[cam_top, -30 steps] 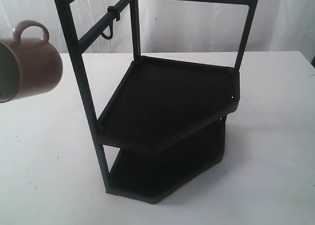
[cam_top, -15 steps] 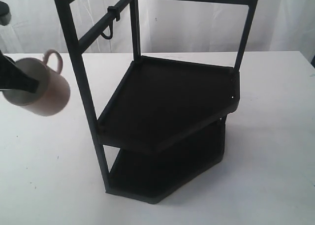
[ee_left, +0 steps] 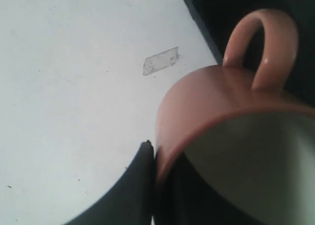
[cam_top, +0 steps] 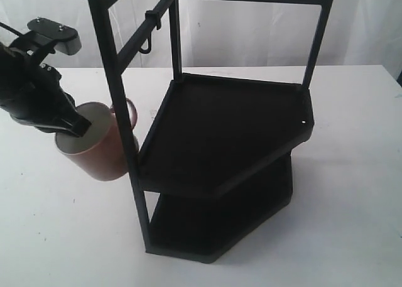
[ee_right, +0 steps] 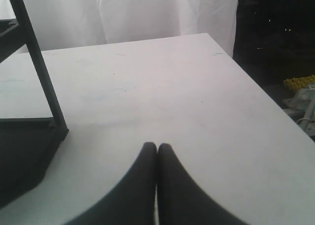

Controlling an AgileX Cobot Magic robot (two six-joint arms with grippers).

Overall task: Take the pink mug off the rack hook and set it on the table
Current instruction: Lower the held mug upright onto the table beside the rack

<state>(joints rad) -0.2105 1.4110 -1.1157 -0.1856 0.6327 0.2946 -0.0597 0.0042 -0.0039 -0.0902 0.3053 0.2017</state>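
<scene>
The robot's left gripper needs to release the pink mug on the white table (cam_top: 117, 196) close beside the front post of the rack.
The pink mug (cam_top: 100, 152) hangs tilted, its cream mouth facing up and left, just left of the rack's (cam_top: 226, 130) front post. Its handle (cam_top: 131, 110) shows behind that post. My left gripper (cam_top: 74, 127) is shut on the mug's rim, one finger inside and one outside. In the left wrist view the mug (ee_left: 211, 102) fills the frame beside the gripper (ee_left: 156, 153), low over the white table (ee_left: 74, 87); I cannot tell whether it touches. The black hook (cam_top: 146, 47) hangs bare on the rack's top bar. My right gripper (ee_right: 157, 147) is shut and holds nothing, over the table (ee_right: 172, 87).
The rack's dark base (ee_left: 216, 8) lies close beyond the mug's handle. A pale scuffed patch (ee_left: 161, 60) marks the table near it. A rack post (ee_right: 37, 62) stands near the right gripper. The table edge (ee_right: 256, 92) drops to a dark floor.
The mug has come right and down with my left gripper, from the far left to the rack's front post. The rack sits slightly further right in the picture.
</scene>
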